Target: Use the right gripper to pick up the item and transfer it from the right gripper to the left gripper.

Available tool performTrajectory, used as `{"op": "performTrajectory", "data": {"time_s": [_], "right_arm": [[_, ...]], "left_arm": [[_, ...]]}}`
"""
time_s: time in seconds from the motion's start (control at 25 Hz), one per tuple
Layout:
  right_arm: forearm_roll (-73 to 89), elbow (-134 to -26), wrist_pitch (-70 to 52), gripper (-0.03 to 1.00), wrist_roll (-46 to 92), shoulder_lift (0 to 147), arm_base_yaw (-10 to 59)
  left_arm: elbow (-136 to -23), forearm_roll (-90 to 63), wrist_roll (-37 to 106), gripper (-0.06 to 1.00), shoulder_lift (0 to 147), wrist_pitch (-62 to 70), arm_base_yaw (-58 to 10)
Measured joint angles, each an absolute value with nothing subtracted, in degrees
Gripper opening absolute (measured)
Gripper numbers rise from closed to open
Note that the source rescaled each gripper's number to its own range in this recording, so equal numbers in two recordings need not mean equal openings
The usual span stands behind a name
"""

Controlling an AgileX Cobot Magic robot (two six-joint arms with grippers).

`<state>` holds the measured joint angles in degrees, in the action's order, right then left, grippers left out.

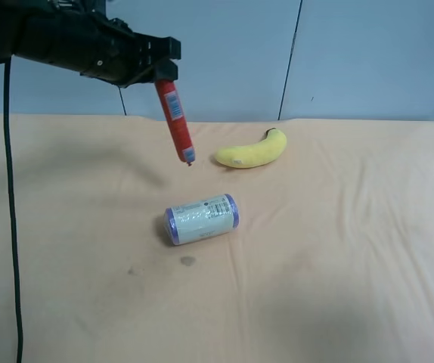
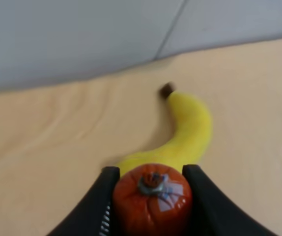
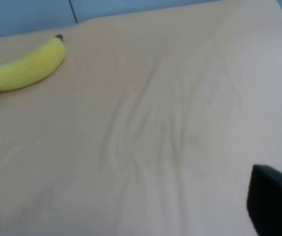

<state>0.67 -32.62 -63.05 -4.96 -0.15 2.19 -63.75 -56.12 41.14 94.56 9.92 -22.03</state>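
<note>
Next, my left gripper releases the red stick on the cloth (image 1: pixel 113 190) between the black cable and the white roll.
The item, a thin red stick (image 1: pixel 175 121) with a white-blue label, hangs nearly upright above the table, its lower tip in the air. My left gripper (image 1: pixel 165 69), on the all-black arm at the exterior high view's left, is shut on its upper end. In the left wrist view the gripper (image 2: pixel 151 173) has its black fingers (image 2: pixel 109 179) pressed on both sides of the stick's crimped end (image 2: pixel 152 201). My right gripper (image 3: pixel 131 211) is open and empty over bare cloth; only its fingertips (image 3: pixel 273 201) show. The right arm is out of the exterior high view.
A yellow plush banana (image 1: pixel 251 153) lies at the back middle of the table; it also shows in the right wrist view (image 3: pixel 25 69) and the left wrist view (image 2: pixel 190 128). A white roll with purple ends (image 1: pixel 201 218) lies mid-table. A black cable (image 1: pixel 10 227) hangs at the left.
</note>
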Motion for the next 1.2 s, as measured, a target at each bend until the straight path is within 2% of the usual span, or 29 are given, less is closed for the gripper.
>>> {"op": "performTrajectory", "data": {"time_s": [0.24,0.48,0.68,0.8,1.2], "right_arm": [[0.8,-32.6,-63.1,1.0,-5.0,-0.2,2.2],[0.8,-32.6,-63.1,1.0,-5.0,-0.2,2.2],[0.8,-32.6,-63.1,1.0,-5.0,-0.2,2.2],[0.8,-32.6,-63.1,1.0,-5.0,-0.2,2.2],[0.8,-32.6,-63.1,1.0,-5.0,-0.2,2.2]], "left_arm": [[-62.0,-50.2,40.1,0.0,94.6,18.2,-15.0],[-62.0,-38.6,29.0,0.0,94.8,25.4,-10.3],[-62.0,-23.6,15.4,0.0,98.3,27.0,-9.7],[-62.6,-19.1,12.1,0.0,101.1,27.6,-9.7],[-68.2,-18.1,11.2,0.0,107.8,24.5,-10.9]]}}
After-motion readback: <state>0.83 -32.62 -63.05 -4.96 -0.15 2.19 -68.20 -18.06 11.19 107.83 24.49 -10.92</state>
